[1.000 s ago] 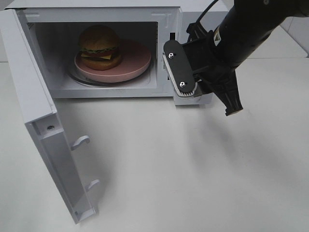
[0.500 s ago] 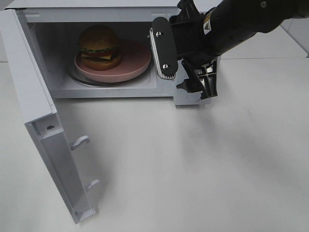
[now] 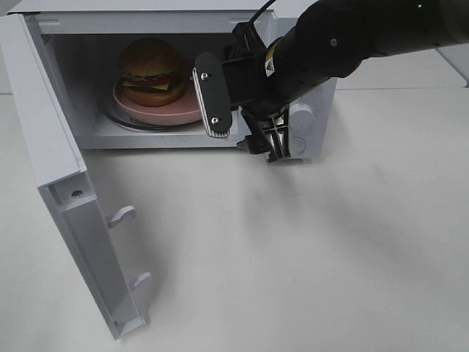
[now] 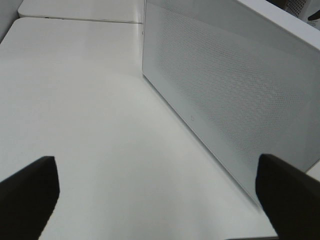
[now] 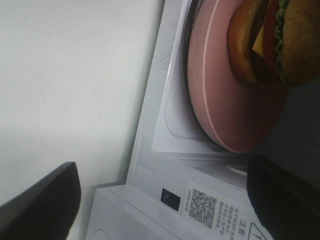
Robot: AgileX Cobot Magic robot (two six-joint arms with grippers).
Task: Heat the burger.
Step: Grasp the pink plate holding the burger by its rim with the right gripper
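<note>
The robot's right gripper should next move to the pink plate's front rim [image 3: 174,119] [image 5: 205,112], on the side toward the microwave's control panel, and close there.
The burger [image 3: 152,70], with a golden-brown bun, lettuce, tomato and cheese, sits on a round pink plate [image 3: 196,111] inside the open white microwave [image 3: 146,18]. In the right wrist view the burger [image 5: 282,40] and the plate [image 5: 220,100] show close up. My right gripper [image 3: 242,121] is open and empty, at the right side of the oven's opening, just in front of the plate; it also shows in the right wrist view [image 5: 160,195]. My left gripper [image 4: 160,200] is open and empty over the table, beside the microwave's perforated outer wall [image 4: 225,100]. It is out of the exterior view.
The microwave door [image 3: 69,191] stands wide open at the left, swung out towards the front, with its latch hooks [image 3: 123,214] sticking out. The control panel with knobs [image 3: 300,125] is partly hidden behind my right arm. White table [image 3: 308,257] lies in front.
My right gripper has moved left and slightly up, from in front of the control panel to the right part of the oven's opening, and has turned. The burger, plate and door have not moved.
</note>
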